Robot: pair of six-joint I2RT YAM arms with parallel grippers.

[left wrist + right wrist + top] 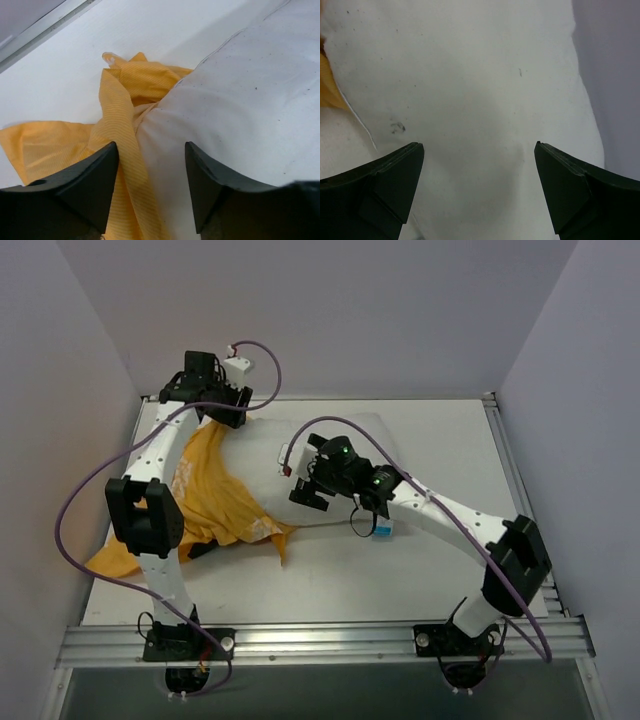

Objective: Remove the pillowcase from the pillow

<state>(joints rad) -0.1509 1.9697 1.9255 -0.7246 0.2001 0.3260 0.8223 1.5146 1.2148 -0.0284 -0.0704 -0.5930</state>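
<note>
Next, I close my right gripper on the bare top of the white pillow [298, 486] [451, 142], toward its near edge, between the orange-yellow pillowcase and the blue-and-white tag.
The orange-yellow pillowcase [215, 505] lies bunched on the left of the table, under my left arm. It still overlaps the left end of the white pillow [262, 445]. A blue-and-white tag [384, 531] shows at the pillow's near right edge. My left gripper [228, 412] hangs at the pillow's far left corner. In the left wrist view it is open [151, 150], with a fold of pillowcase [125, 90] and bare pillow [240, 100] lying between its fingers. My right gripper [297, 478] is wide open [479, 150] just above the pillow [470, 75]. A sliver of pillowcase [327, 85] shows at the left.
The white table [440, 570] is walled on the left, right and back. An aluminium rail [320, 640] runs along its near edge and another along the right side [515, 470]. Purple cables [75, 530] loop off both arms.
</note>
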